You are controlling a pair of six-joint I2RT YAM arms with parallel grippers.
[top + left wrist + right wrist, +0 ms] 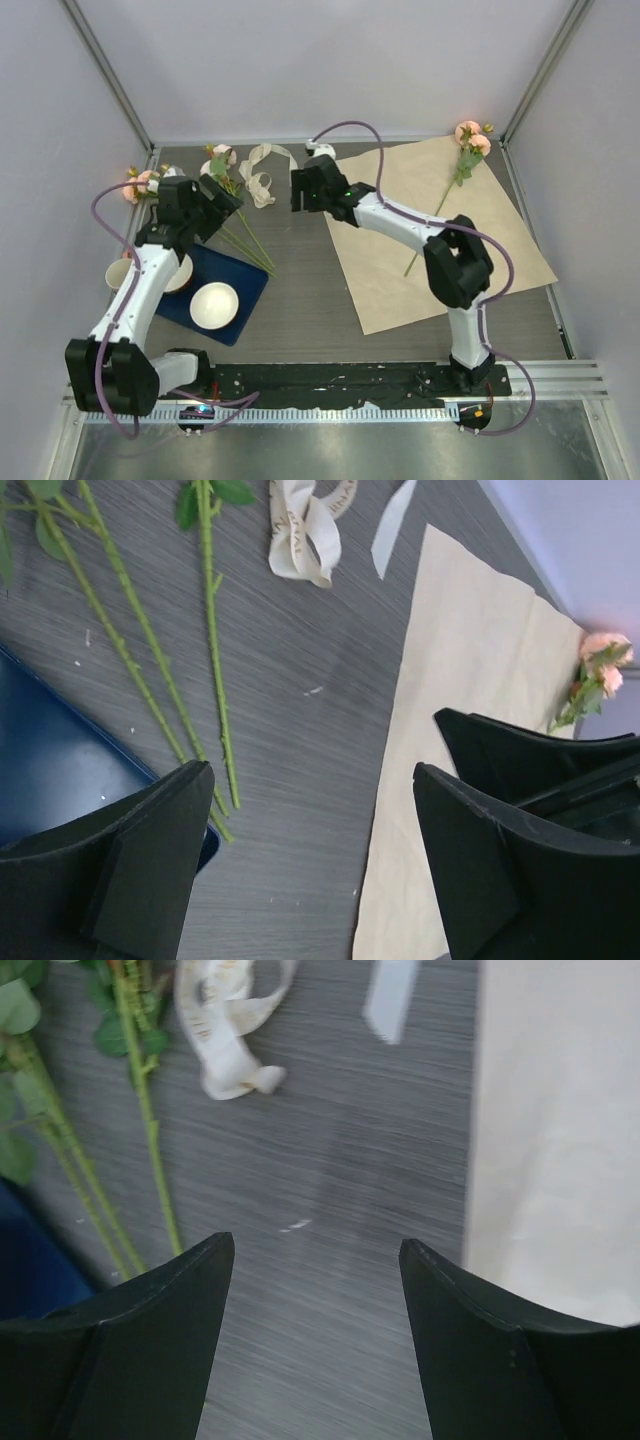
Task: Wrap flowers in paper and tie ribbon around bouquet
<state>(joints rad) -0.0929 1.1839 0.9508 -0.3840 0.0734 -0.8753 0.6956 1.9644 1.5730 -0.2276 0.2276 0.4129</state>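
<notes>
The robot's left gripper should close on the green stem (pixel 242 213) (pixel 214 620), just below the leaves, of the flower that lies closest to the cream ribbon.
The paper (pixel 440 230) lies flat on the right of the table, cream-beige face up. One pink flower (pixel 470 140) rests on it, its stem running down toward the middle of the sheet. More flowers (pixel 222 158) lie at the back left, their long green stems (pixel 130 650) reaching toward the blue tray. The cream ribbon (pixel 262 170) sits curled between them and the paper. My left gripper (pixel 222 197) hovers open over the stems with nothing between its fingers. Beside the paper's left corner, my right gripper (pixel 298 190) is open and empty too. The wrist views show bare table between the left gripper's (pixel 312 770) and the right gripper's (pixel 317 1245) fingertips.
A dark blue tray (pixel 240 300) at the left holds a white bowl (pixel 214 305), with a second bowl (pixel 180 275) under the left arm. A paper cup (pixel 116 272) stands at the far left. White walls enclose the table on three sides.
</notes>
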